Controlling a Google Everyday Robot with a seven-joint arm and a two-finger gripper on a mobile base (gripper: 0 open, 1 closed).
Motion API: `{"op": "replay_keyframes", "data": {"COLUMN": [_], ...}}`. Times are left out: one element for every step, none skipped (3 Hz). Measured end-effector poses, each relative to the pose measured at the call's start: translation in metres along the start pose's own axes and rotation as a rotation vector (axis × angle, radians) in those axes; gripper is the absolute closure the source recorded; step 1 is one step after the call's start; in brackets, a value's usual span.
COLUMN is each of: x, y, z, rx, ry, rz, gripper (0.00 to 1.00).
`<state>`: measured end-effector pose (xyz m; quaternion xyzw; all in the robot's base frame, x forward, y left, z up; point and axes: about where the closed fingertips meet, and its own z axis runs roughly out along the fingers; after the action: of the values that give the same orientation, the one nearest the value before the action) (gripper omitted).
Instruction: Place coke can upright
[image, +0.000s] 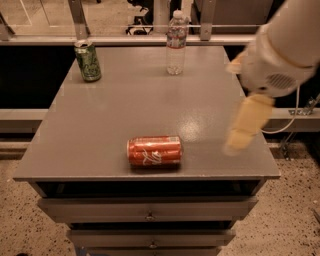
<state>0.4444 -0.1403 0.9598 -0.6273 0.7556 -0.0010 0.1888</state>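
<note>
My gripper moves to the lying coke can next and closes around the middle of its body (150, 152), between the two ends of the can.
The coke can (154, 150) lies on its side near the front edge of the grey table (125, 105), its silver top pointing left. It is red-orange with white script. My gripper (243, 126) hangs above the table's right side, to the right of the can and apart from it, holding nothing that I can see. The white arm (285, 47) reaches in from the upper right.
A green can (88, 61) stands upright at the back left corner. A clear plastic water bottle (175, 44) stands at the back middle. Drawers (150, 210) sit under the table front. A rail runs behind the table.
</note>
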Motion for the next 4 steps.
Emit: {"op": "replay_keyframes", "data": {"x": [-0.059,-0.090,-0.100,-0.099], "y": [0.011,0.027,0.039,0.047], "z": [0.031,0.063,0.093,0.117], "rx": [-0.029,-0.086,-0.133,-0.167], "ry": [-0.052,-0.056,-0.040,-0.019], "rz": [-0.044,-0.048,-0.024,0.008], "gripper": [0.00,0.00,0.00,0.00]}}
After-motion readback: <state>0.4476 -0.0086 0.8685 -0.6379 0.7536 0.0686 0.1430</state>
